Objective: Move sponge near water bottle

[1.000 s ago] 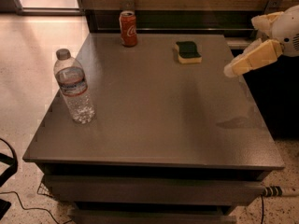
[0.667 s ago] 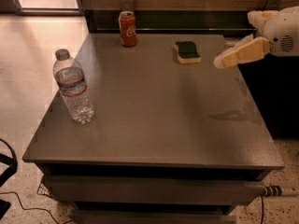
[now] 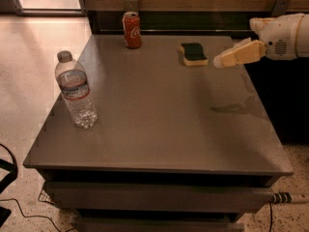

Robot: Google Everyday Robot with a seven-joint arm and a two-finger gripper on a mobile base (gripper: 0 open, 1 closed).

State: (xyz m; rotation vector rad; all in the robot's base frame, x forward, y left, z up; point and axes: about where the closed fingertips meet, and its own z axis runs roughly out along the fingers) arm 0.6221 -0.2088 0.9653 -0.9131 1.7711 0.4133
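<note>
My gripper needs to move next to the sponge's near edge (image 3: pixel 196 62), where the pale yellow foam shows, and close there.
The sponge (image 3: pixel 194 53), dark green on top over pale yellow foam, lies flat at the far right part of the grey table (image 3: pixel 164 115). The water bottle (image 3: pixel 75 91), clear with a grey cap and a white-blue-red label, stands upright near the table's left edge. My gripper (image 3: pixel 223 60) reaches in from the right on a white arm, above the table, just right of the sponge and not touching it. Nothing shows in the gripper.
A red soda can (image 3: pixel 132 30) stands at the table's far edge, left of the sponge. A dark wall panel runs behind the table. Pale floor lies to the left; cables lie on the floor at the lower left and lower right.
My gripper has moved left and slightly toward the back, closer to the sponge. The sponge, bottle and can have not moved.
</note>
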